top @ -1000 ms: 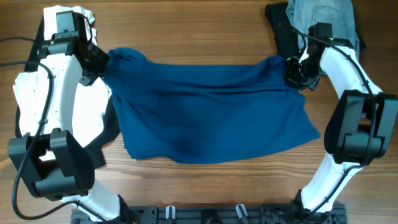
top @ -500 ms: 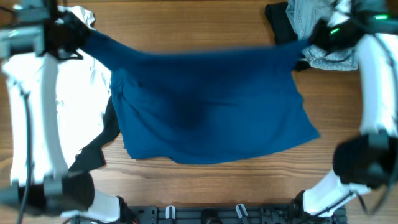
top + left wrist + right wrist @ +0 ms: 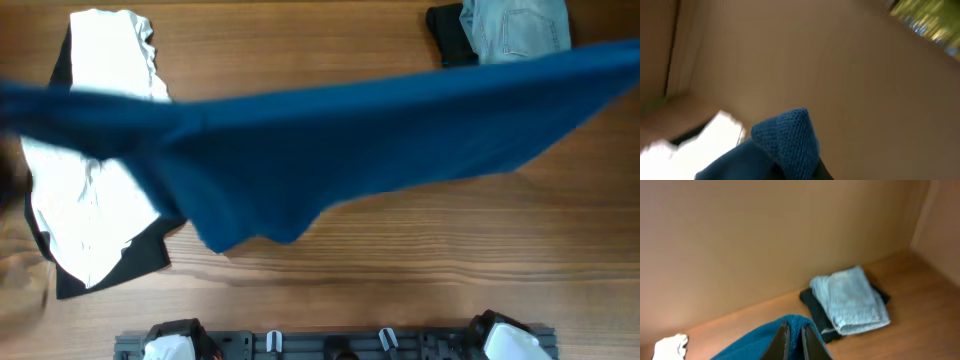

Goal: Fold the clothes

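Next, my left gripper lets go of the far corner of the deep-blue knit shirt, now lifted off the table, on the white garment's inner edge (image 3: 160, 102), toward the back.
The deep-blue knit shirt (image 3: 330, 140) is lifted off the table and stretched from the left edge to the right edge of the overhead view, blurred, its lower part hanging down. Both arms are hidden from the overhead camera. In the left wrist view my left gripper (image 3: 799, 174) is shut on a bunched corner of the shirt (image 3: 785, 142). My right gripper (image 3: 794, 332) is shut on the shirt's other corner (image 3: 790, 322), with a fold of knit pinched between its fingers (image 3: 783, 341).
A white garment (image 3: 90, 190) lies at the left on a black one (image 3: 140, 258). Folded light-blue denim (image 3: 515, 28) rests on a black garment (image 3: 448, 45) at the back right, and the denim (image 3: 850, 300) also shows in the right wrist view. The arm bases (image 3: 170, 342) stand at the front edge.
Both grippers have risen and spread outward with the shirt's upper edge. The shirt has come off the table and now hangs stretched in the air. The arms have left the overhead view.
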Motion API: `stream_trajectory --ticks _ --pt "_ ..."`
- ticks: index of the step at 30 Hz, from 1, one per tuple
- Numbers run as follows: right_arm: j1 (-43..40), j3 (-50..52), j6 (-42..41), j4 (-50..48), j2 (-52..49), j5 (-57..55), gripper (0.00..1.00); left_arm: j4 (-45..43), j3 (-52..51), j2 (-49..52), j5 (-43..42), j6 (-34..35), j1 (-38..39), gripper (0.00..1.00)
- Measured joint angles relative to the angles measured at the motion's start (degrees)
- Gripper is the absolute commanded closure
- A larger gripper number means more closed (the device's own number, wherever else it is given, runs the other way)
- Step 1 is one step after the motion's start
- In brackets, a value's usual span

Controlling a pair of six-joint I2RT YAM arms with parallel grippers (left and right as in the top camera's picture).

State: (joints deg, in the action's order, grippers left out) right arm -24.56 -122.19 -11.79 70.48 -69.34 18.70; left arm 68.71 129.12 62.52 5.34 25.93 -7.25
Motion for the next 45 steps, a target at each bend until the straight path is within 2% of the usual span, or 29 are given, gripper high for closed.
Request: stream_trajectory --ticks 4,7,14,20,25,28,34,39,45 --pt "-0.90 -0.63 0.17 0.42 8.76 0.24 0.96 -0.17 7.67 -7.52 1.64 -1.62 0.00 0.96" --pt "-0.90 -5.31 0.33 2.62 12.22 0.31 0.96 0.76 14.75 -9.38 2.43 -2.78 0.00 0.96" --pt "-0.87 -21.75 0.70 8.46 12.52 -5.70 0.96 -1.53 19.37 -9.25 3.02 -4.37 0.00 0.96" --pt "-0.24 -23.21 1.44 13.14 11.06 -7.56 0.96 -0.68 19.69 -7.74 5.84 -5.81 0.00 0.96" --pt "-0.24 -23.28 3.72 18.62 1.11 -4.22 0.96 5.66 20.11 0.31 7.26 -6.14 0.00 0.96" --pt "-0.17 -22.75 6.45 21.59 -8.74 -0.42 0.96 9.68 19.93 9.68 7.23 -6.19 0.00 0.96" --pt "1.90 -21.49 10.58 21.29 -26.77 4.28 0.96 14.16 19.12 30.08 6.75 -6.16 0.07 0.96" --pt "8.85 -21.51 11.69 13.77 -41.64 4.83 0.96 12.02 19.10 43.63 6.78 -6.19 0.11 0.96" --pt "14.82 -21.42 7.91 -4.31 -59.74 2.89 0.96 1.11 19.10 56.74 6.78 -6.21 0.11 0.96"
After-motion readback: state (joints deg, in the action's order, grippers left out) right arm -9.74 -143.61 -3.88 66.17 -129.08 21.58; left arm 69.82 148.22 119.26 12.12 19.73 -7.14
